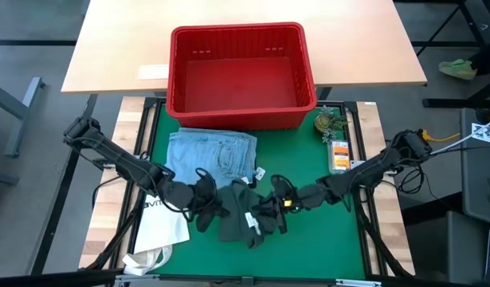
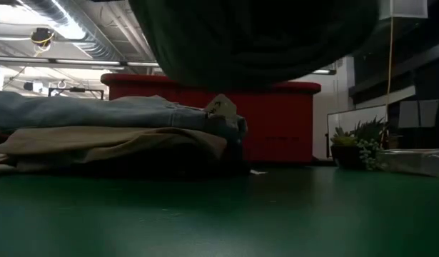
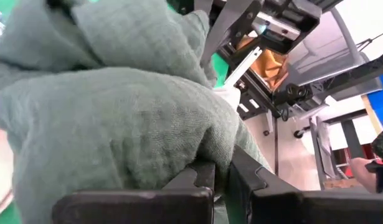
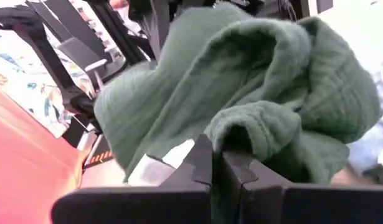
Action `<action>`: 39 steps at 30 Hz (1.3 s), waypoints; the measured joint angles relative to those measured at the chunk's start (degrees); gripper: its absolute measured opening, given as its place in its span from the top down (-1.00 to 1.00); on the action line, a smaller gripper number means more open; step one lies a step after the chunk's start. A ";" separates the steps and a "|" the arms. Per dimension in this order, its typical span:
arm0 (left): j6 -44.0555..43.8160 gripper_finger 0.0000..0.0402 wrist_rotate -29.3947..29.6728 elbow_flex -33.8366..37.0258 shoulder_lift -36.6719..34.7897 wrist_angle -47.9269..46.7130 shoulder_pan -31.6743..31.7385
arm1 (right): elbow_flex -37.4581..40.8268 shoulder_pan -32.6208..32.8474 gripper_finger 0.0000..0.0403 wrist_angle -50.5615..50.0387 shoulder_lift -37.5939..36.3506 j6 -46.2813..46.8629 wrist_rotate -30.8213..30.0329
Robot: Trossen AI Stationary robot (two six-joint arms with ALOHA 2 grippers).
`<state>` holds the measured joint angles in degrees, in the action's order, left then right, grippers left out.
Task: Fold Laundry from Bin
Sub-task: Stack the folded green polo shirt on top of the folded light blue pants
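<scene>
Next, my left gripper releases the dark green garment on top of the folded light blue jeans point(image 1: 201, 162). The garment now hangs bunched above the mat.
Both my grippers are shut on a dark green garment point(image 1: 238, 214) over the near middle of the green mat point(image 1: 316, 239). My left gripper point(image 1: 203, 199) is at its left side, my right gripper point(image 1: 268, 206) at its right. In the low view the green garment point(image 2: 255, 36) hangs bunched above the mat. Folded light blue jeans point(image 1: 213, 151) lie behind it, on top of khaki trousers point(image 2: 112, 139). The red bin point(image 1: 238, 72) stands at the far edge with nothing showing inside. My left gripper pinches a bunched fold of the green garment point(image 3: 210, 146) between its two fingers; the cloth bulges out past the fingers point(image 3: 191, 180), several layers thick. My right gripper pinches a rolled, hemmed edge of the garment point(image 4: 241, 127) between its fingers point(image 4: 203, 158); the rest billows beyond them in slack folds.
A white tote bag point(image 1: 161, 231) lies at the mat's near left corner. A small plant point(image 1: 328, 121) and a flat packet point(image 1: 339, 155) sit at the right, beside the bin. The mat's near right part point(image 1: 324, 247) is bare.
</scene>
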<state>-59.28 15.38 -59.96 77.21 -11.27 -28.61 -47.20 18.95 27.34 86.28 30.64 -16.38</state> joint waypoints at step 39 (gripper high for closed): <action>2.41 0.98 2.31 0.00 -30.80 -43.17 17.84 | -33.25 -25.90 0.99 -4.78 22.39 -19.37 20.47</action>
<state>-56.87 17.69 -59.96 46.41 -54.43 -10.77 -80.45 -6.95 22.56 108.67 11.27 4.09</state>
